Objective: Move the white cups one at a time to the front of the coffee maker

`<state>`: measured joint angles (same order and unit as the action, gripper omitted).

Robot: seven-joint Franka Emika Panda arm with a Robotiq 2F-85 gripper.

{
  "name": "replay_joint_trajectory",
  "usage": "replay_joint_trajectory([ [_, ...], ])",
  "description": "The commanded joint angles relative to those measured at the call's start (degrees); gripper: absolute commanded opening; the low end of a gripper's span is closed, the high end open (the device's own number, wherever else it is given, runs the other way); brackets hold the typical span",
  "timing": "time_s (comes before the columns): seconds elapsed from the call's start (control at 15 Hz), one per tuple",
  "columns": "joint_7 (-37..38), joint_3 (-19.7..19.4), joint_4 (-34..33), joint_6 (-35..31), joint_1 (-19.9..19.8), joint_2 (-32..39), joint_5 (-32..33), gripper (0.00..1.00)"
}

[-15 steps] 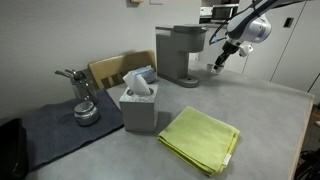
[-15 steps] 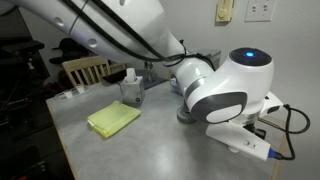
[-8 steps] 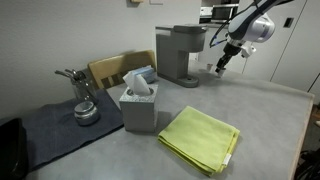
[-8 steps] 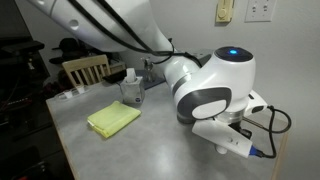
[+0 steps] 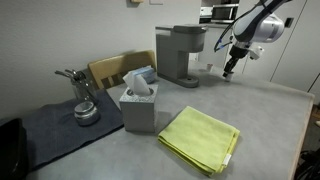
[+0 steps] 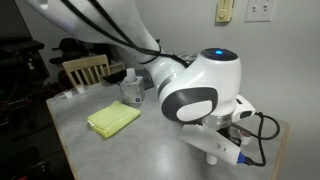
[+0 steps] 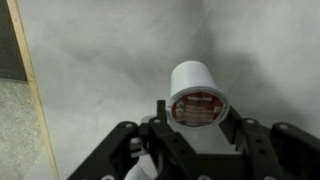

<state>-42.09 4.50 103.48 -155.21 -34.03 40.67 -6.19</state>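
Next, my gripper lets go of the white cup on the bare table (image 5: 226, 98) beyond the yellow cloth, out in front of the coffee maker.
In the wrist view a white cup (image 7: 194, 82) with a dark reddish foil top sits between my gripper's (image 7: 197, 118) two dark fingers, which close on its sides. A second white shape shows low left of the fingers, partly hidden. In an exterior view my gripper (image 5: 230, 70) hangs above the table, just right of the tall grey coffee maker (image 5: 180, 55). The cup can be seen there as a small white shape at the bottom of the gripper's fingers. In an exterior view the arm's big white wrist (image 6: 205, 95) takes up the middle of the frame and hides most of the coffee maker and the gripper.
A grey tissue box (image 5: 139, 105) stands mid-table and also shows in an exterior view (image 6: 131, 92). A yellow cloth (image 5: 200, 137) lies in front of it. A small round silver jar (image 5: 82, 100) sits on a dark mat. A wooden chair (image 5: 110, 70) stands behind the table.
My gripper has shifted a little to the right, away from the coffee maker's side, and now points more straight down. The wrist has shifted a little to the left in the close exterior view.
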Motion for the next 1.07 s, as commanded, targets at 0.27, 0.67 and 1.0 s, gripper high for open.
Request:
replay_joint_trajectory([
  [0.27, -5.16, -0.11, 13.62, -6.02, -1.23, -7.1, -0.16, 0.42],
  [0.67, -2.98, 0.52, 21.4, -11.21, 0.29, -10.79, 0.12, 0.41],
  [1.0, -1.33, 2.05, 26.14, -13.09, 1.37, -13.36, 0.03, 0.39],
])
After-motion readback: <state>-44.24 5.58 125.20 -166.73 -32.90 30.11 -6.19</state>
